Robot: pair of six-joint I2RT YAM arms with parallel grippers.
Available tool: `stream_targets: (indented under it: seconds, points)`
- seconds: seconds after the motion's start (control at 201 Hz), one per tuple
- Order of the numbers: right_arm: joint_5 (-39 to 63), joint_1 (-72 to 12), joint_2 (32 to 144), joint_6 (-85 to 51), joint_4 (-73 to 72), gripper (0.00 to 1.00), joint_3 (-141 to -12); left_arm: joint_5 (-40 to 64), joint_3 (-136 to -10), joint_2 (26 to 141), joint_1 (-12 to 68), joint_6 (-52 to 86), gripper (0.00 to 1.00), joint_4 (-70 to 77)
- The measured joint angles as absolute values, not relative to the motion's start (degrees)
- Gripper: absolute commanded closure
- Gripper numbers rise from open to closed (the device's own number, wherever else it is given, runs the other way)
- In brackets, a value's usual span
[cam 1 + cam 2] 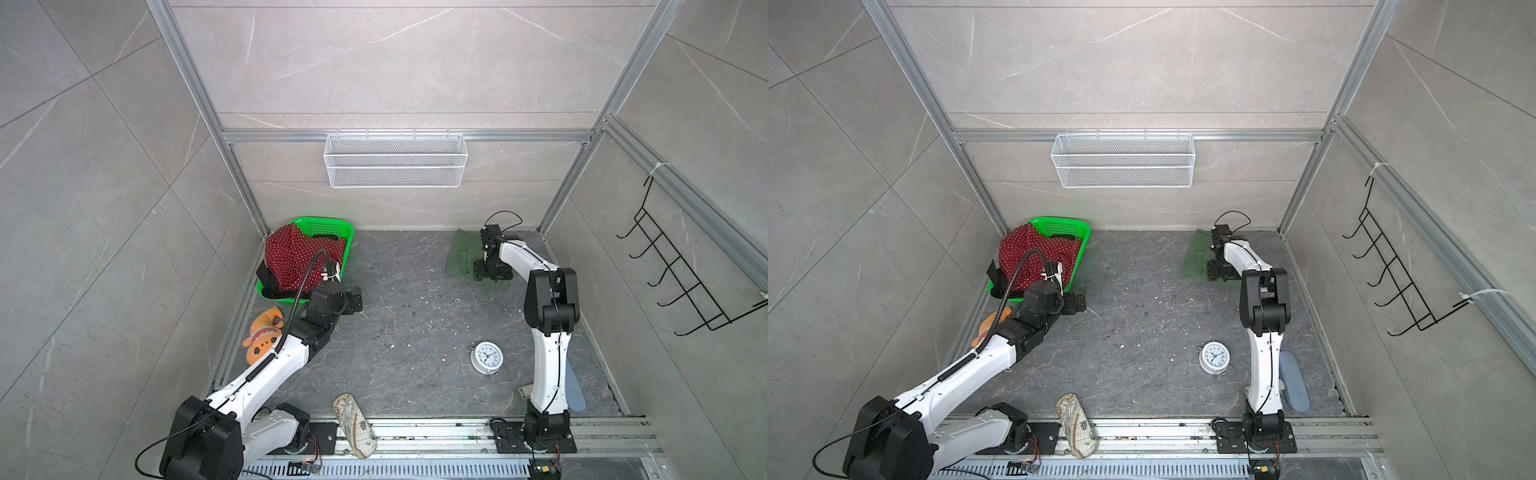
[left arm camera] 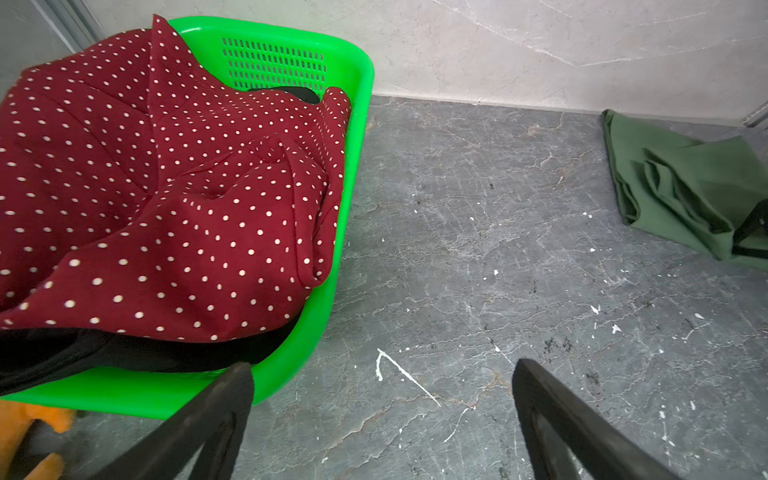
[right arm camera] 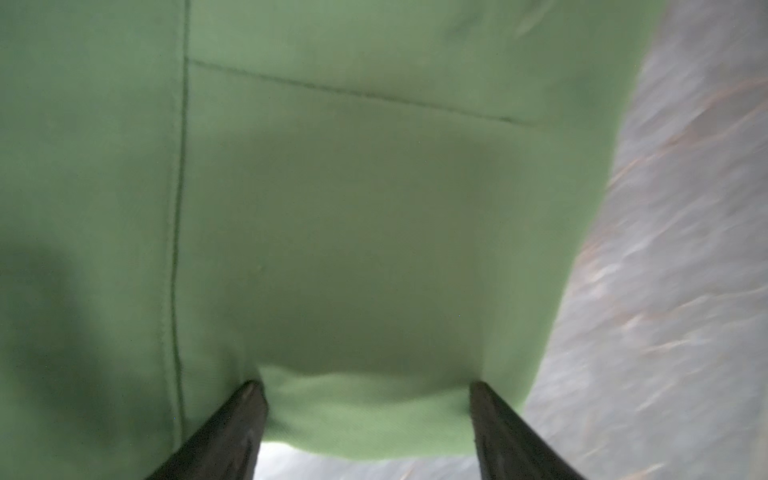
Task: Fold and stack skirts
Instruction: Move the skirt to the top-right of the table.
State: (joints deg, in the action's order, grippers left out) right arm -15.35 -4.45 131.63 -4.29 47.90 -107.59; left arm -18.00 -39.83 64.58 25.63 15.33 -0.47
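Observation:
The fingers of my left gripper need to close on the red polka-dot skirt's fold (image 1: 333, 257) (image 2: 302, 236) along the side of the green basket that faces the dark green skirt.
The dark green skirt (image 1: 459, 257) (image 1: 1194, 259) (image 2: 681, 187) lies partly folded on the floor at the back right. My right gripper (image 1: 484, 272) (image 3: 365, 386) points down onto it, open, and its fingertips straddle a raised fold at the cloth's edge (image 3: 374, 415). The red polka-dot skirt (image 1: 299, 257) (image 2: 166, 187) is heaped in the green basket (image 1: 328, 222) (image 2: 291, 37) at the back left. The black skirt (image 1: 266, 276) (image 2: 124, 349) lies under it, mostly hidden. My left gripper (image 1: 355, 301) (image 2: 382, 370) hangs wide open over bare floor just right of the basket, holding nothing.
An orange plush toy (image 1: 262, 336) lies left of my left arm. A white alarm clock (image 1: 486, 357) sits on the floor at the right, a patterned pouch (image 1: 355, 424) at the front rail, a blue pad (image 1: 1293, 386) beside the right arm. A wire shelf (image 1: 395, 160) hangs on the back wall.

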Motion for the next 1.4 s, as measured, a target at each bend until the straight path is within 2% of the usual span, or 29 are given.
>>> stream_targets:
  seconds: [0.244, 0.837, 1.046, 1.206, 1.395]
  points:
    - [-18.9, -4.6, 132.8, 1.7, 48.4, 0.20, -109.6, -18.9, -40.1, 64.4, 25.4, 14.3, 0.00, -1.7]
    - [-21.5, -3.9, 128.0, 4.1, 49.5, 0.19, -101.1, -19.0, -41.4, 64.4, 25.3, 12.6, 0.00, -1.7]
    - [-15.0, -3.3, 124.0, 2.8, 49.2, 0.19, -100.9, -19.0, -41.4, 64.4, 25.0, 12.3, 0.00, -1.7]
    - [-6.9, -3.3, 114.2, 0.1, 46.4, 0.19, -98.4, -18.9, -42.2, 64.8, 24.4, 12.1, 0.00, -1.9]
    - [2.2, -3.3, 102.2, -4.6, 41.0, 0.20, -92.5, -18.4, -48.7, 68.4, 21.3, 12.4, 0.00, -5.0]
